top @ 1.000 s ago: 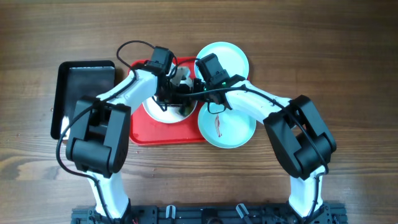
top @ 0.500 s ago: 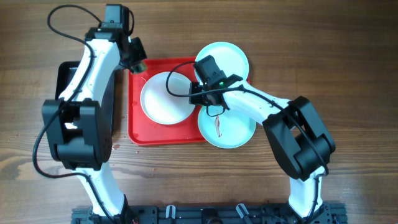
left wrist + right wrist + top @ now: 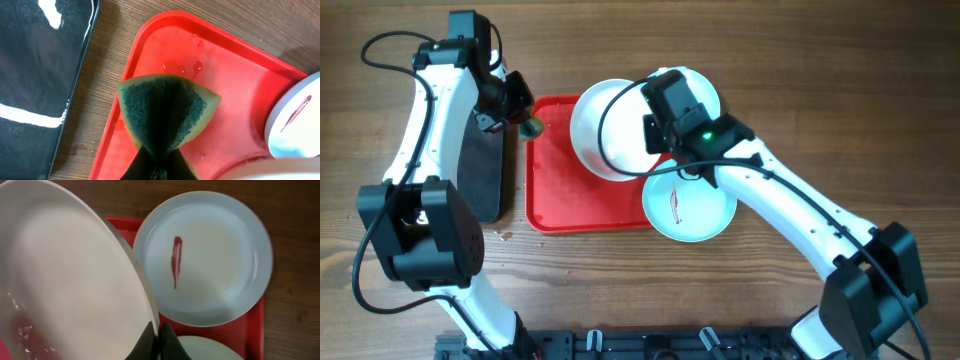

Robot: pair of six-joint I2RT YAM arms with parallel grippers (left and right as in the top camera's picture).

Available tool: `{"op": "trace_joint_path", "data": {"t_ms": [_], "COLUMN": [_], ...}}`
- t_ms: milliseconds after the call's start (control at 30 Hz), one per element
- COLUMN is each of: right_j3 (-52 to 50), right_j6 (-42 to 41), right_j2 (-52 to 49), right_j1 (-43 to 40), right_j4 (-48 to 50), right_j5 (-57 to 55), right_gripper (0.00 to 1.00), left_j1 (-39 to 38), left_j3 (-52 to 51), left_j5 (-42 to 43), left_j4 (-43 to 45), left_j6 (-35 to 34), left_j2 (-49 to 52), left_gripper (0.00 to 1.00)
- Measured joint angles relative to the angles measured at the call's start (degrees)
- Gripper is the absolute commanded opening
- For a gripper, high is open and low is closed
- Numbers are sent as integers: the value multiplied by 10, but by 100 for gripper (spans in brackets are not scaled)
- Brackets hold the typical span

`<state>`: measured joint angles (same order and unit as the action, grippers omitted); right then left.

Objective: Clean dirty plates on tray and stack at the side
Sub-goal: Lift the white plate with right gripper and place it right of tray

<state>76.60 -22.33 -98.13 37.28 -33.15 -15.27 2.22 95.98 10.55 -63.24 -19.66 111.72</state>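
Next, I let go of the white plate, now held tilted above the red tray, with my right gripper on the bare wooden table (image 3: 809, 146) beyond the turquoise plates, clear of the red tray.
My right gripper (image 3: 653, 141) is shut on the rim of the white plate (image 3: 610, 130) and holds it tilted above the red tray (image 3: 585, 205). In the right wrist view the fingertips (image 3: 150, 341) pinch the plate (image 3: 65, 280), which has a faint wet reddish patch low down. A pale turquoise plate (image 3: 688, 205) with a dark red smear lies on the tray's near-right corner; it also shows in the right wrist view (image 3: 205, 255). A second turquoise plate (image 3: 705, 88) lies behind the arm. My left gripper (image 3: 527, 125) is shut on a green and yellow sponge (image 3: 167, 107) above the tray's far-left corner.
A black tray (image 3: 480, 170) lies left of the red tray, close beside it, also in the left wrist view (image 3: 35, 75). Water drops sit on the red tray (image 3: 225, 100) near its corner. Bare wooden table surrounds the trays.
The right gripper has lifted the white plate off the tray and tilted it. The left arm has swung the sponge from the plate out to the tray's far-left corner.
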Motion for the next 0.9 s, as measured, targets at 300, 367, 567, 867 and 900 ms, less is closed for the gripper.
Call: {"op": "trace_joint_path", "data": {"t_ms": [300, 367, 567, 867, 900], "right_j3": [0, 0, -1, -1, -1], "right_j6": [71, 98, 211, 334, 336], "right_j2": [0, 0, 0, 0, 0], "right_j1": [110, 110, 117, 155, 155], "right_j4": [47, 64, 142, 247, 247], "right_j5": [-262, -290, -365, -480, -488], "right_gripper": [4, 4, 4, 4, 4], "left_j1": [0, 0, 0, 0, 0], "left_j3": [0, 0, 0, 0, 0], "left_j5": [-11, -12, -13, -13, -13], "left_j4": [0, 0, 0, 4, 5], "left_j6": [0, 0, 0, 0, 0], "left_j2": [0, 0, 0, 0, 0], "left_gripper": [4, 4, 4, 4, 4]}}
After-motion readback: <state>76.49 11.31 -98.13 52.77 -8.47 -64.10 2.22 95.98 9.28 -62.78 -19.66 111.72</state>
